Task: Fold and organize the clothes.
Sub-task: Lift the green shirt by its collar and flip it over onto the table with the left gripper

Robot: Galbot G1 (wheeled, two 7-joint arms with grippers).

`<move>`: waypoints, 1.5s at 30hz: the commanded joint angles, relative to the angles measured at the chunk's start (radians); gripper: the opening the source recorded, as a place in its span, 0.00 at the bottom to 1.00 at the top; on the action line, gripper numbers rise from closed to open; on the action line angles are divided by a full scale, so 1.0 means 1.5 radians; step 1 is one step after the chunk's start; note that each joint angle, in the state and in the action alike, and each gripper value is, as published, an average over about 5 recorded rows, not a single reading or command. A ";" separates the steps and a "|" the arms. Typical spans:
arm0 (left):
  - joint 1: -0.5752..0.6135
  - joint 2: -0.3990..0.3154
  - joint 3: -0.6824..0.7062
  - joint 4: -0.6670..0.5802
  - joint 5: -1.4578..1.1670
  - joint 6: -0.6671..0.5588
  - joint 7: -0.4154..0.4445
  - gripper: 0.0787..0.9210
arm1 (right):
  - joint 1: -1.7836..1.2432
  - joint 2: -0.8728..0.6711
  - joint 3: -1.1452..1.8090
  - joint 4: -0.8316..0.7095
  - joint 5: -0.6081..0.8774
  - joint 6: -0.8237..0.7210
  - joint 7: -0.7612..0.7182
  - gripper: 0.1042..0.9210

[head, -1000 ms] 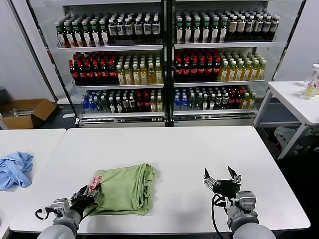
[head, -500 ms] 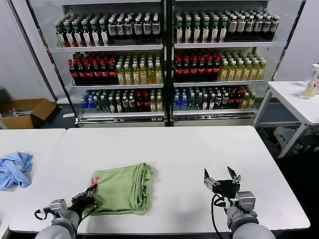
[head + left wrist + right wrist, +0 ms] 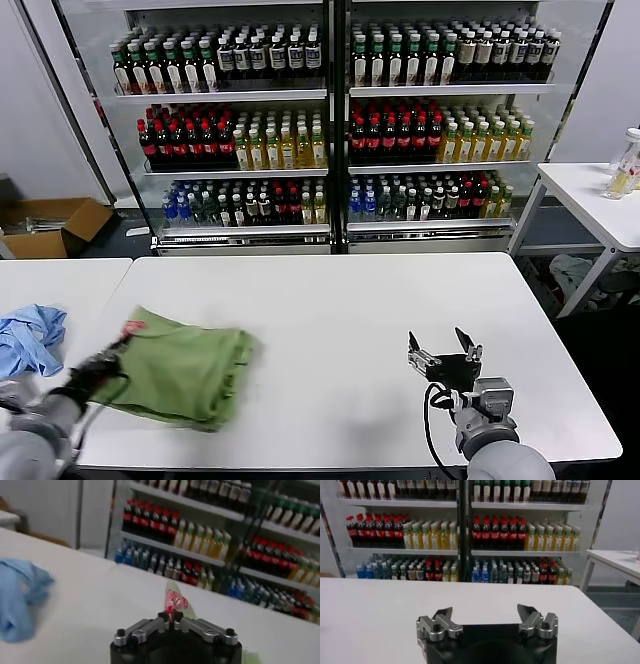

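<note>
Next, my left gripper lets go of the shirt's patched corner at a spot just beyond the shirt's edge that faces my right gripper [image 3: 303, 345].
The clothes, a folded light green shirt [image 3: 185, 370], lie at the front left of the white table [image 3: 360, 300]; the corner with the red-and-white patch [image 3: 130, 326] points left. My left gripper [image 3: 112, 350] is shut on that corner. In the left wrist view the patch [image 3: 175, 601] sticks out from between the closed fingertips of the left gripper [image 3: 171, 619]. My right gripper [image 3: 444, 352] hovers open over the front right of the table, nothing between its fingers [image 3: 445, 615], well apart from the shirt.
A crumpled blue garment [image 3: 28, 338] lies on the neighbouring table at the left. Drink-bottle shelves [image 3: 330, 120] stand behind. A second white table [image 3: 600, 195] stands at the right, and a cardboard box [image 3: 55, 225] sits on the floor at the back left.
My left gripper closed on the shirt's patch corner and dragged the folded shirt leftward across the table. The right gripper has stayed put and open.
</note>
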 commanded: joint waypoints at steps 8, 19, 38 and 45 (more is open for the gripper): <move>-0.023 -0.132 0.255 -0.251 -0.010 0.036 -0.105 0.02 | -0.023 -0.019 0.026 0.011 0.005 0.001 0.000 0.88; -0.106 -0.279 0.472 -0.135 0.223 0.027 -0.028 0.02 | -0.043 -0.029 0.033 0.024 0.006 0.000 0.004 0.88; -0.250 -0.348 0.488 0.044 0.345 -0.111 -0.061 0.16 | -0.037 -0.042 0.055 0.021 0.007 0.000 0.004 0.88; -0.180 -0.278 0.433 -0.075 0.376 -0.113 0.019 0.40 | 0.014 -0.035 0.023 -0.012 0.031 0.000 -0.006 0.88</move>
